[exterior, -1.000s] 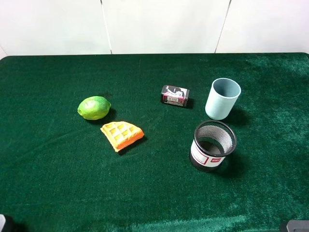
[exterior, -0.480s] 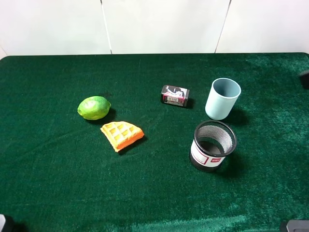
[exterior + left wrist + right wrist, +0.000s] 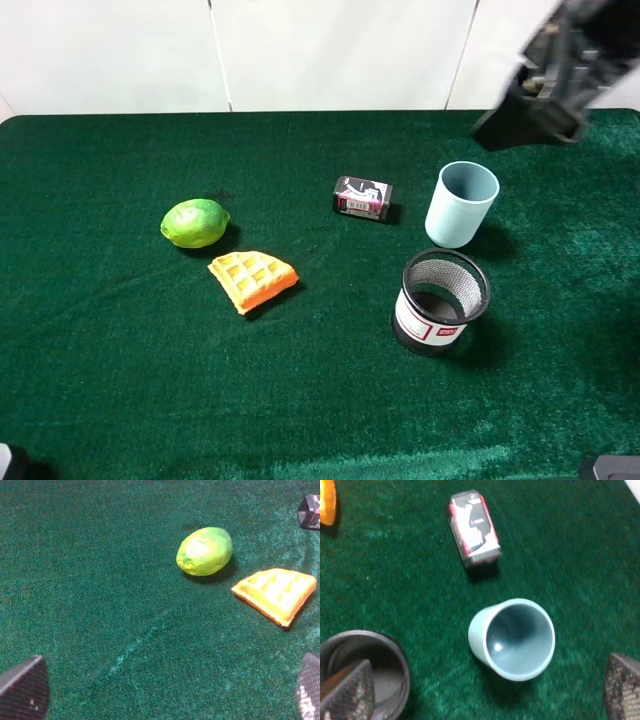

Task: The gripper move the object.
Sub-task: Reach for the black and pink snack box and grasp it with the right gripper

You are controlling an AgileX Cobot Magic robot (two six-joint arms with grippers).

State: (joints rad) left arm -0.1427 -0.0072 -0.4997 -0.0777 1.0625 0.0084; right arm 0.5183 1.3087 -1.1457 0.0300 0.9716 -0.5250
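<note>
I should next move my right gripper to the black and dark red box near the pale blue cup, and close it on the box's middle (image 3: 363, 198) (image 3: 474, 527).
The object, a small black and dark red box (image 3: 362, 198) with white label panels, lies on the green cloth left of a pale blue cup (image 3: 461, 203). It also shows in the right wrist view (image 3: 473, 527) and at the edge of the left wrist view (image 3: 310, 511). My right gripper (image 3: 505, 122) hangs blurred above the table's far right, beyond the blue cup; in its wrist view (image 3: 482, 692) its fingers are wide apart and empty, over the blue cup (image 3: 514, 637). My left gripper (image 3: 165, 690) is open and empty, held well above the table, out of the high view.
A lime (image 3: 195, 222) and an orange waffle wedge (image 3: 252, 279) lie left of centre. A black mesh cup (image 3: 441, 301) with a white label stands in front of the blue cup. The green cloth (image 3: 120, 380) covers the whole table, with a white wall behind.
The right arm has swung into the high view from the right edge to above the far right of the table. The box and other objects have not moved.
</note>
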